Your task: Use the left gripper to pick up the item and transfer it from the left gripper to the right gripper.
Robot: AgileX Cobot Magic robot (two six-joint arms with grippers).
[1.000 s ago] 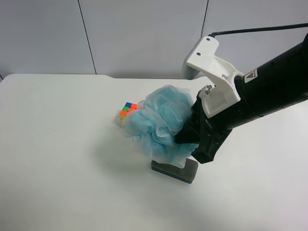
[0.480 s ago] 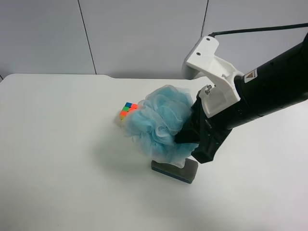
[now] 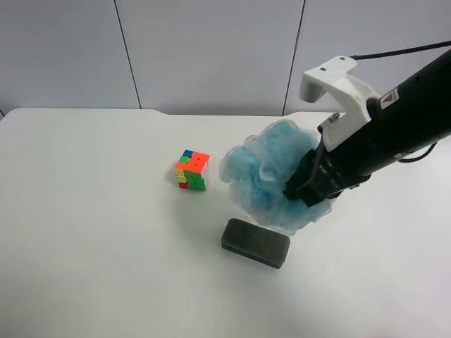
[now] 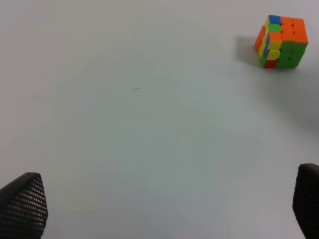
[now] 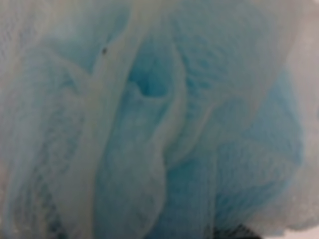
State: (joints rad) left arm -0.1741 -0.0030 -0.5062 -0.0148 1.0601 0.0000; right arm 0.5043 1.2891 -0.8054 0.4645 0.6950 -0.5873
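Observation:
Next, my right gripper lets go of the light-blue loofah on the white table [image 3: 311,181] just behind the dark grey block.
A fluffy light-blue bath loofah [image 3: 271,172] hangs above the white table, held by the arm at the exterior high view's right. It fills the right wrist view [image 5: 159,119], so this is my right arm. My right gripper [image 3: 306,186] is shut on the loofah, and its fingers are buried in the mesh. My left gripper [image 4: 164,209] is open and empty over bare table. Only its two dark fingertips [image 4: 22,206] show, far apart. The left arm is outside the exterior high view.
A multicoloured puzzle cube [image 3: 192,170] sits on the white table [image 3: 84,211] left of the loofah; it also shows in the left wrist view [image 4: 281,41]. A dark grey rounded block [image 3: 256,243] lies on the table just below the loofah. A grey panelled wall stands behind.
My right arm has drawn back to the right with the loofah, uncovering the puzzle cube and most of the dark block.

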